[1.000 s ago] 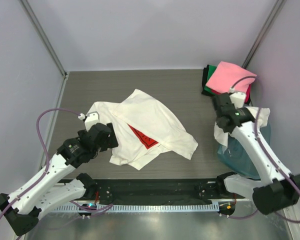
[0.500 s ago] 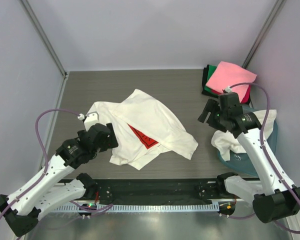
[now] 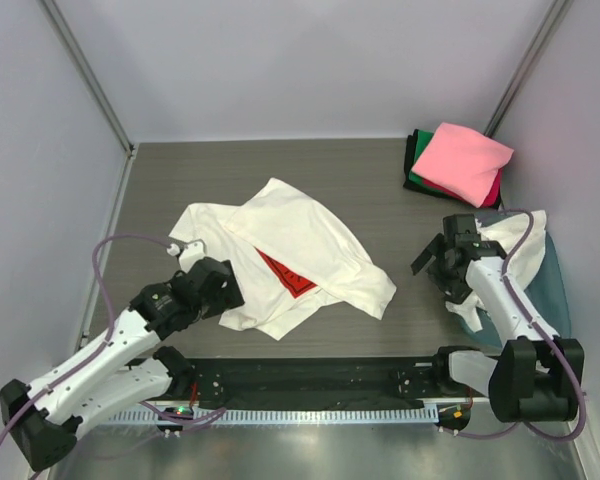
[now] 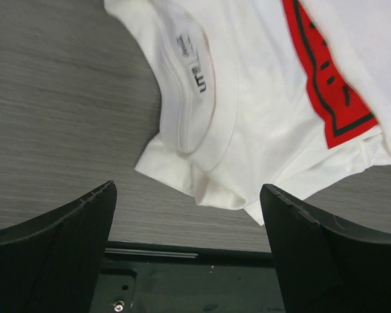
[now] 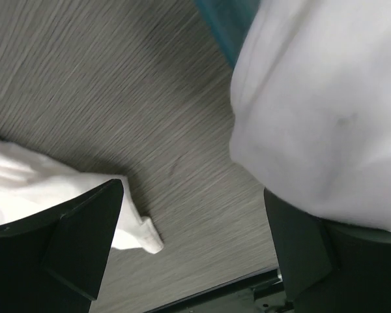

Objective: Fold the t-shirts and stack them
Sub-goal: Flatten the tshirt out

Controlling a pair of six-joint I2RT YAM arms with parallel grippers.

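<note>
The middle cream-white t-shirt is next for my right gripper, which should go to it and close on the shirt's corner (image 3: 382, 311) (image 5: 142, 229) nearest the teal tub.
A cream-white t-shirt (image 3: 300, 235) with a red chest mark (image 3: 288, 272) lies crumpled in the middle of the table. My left gripper (image 3: 223, 290) is open at the shirt's near left edge. In the left wrist view its collar (image 4: 195, 98) and near hem lie just beyond the left gripper (image 4: 188, 190). Another white t-shirt (image 3: 515, 240) drapes over the teal tub (image 3: 552, 290) on the right. My right gripper (image 3: 428, 262) hovers open to the left of the tub, holding nothing. In the right wrist view that shirt (image 5: 313, 111) bulges by the right finger. A pink t-shirt (image 3: 463, 160) tops the back-right stack.
Green, black and red cloth edges (image 3: 416, 172) show under the pink shirt. A black rail (image 3: 310, 375) runs along the near table edge. Grey walls close in the left, back and right sides. A corner of the middle shirt (image 5: 137, 235) lies close to my right gripper.
My right gripper has opened and let go of the white shirt, which now hangs on the tub; that arm swung down toward the near edge. The left arm drew back slightly.
</note>
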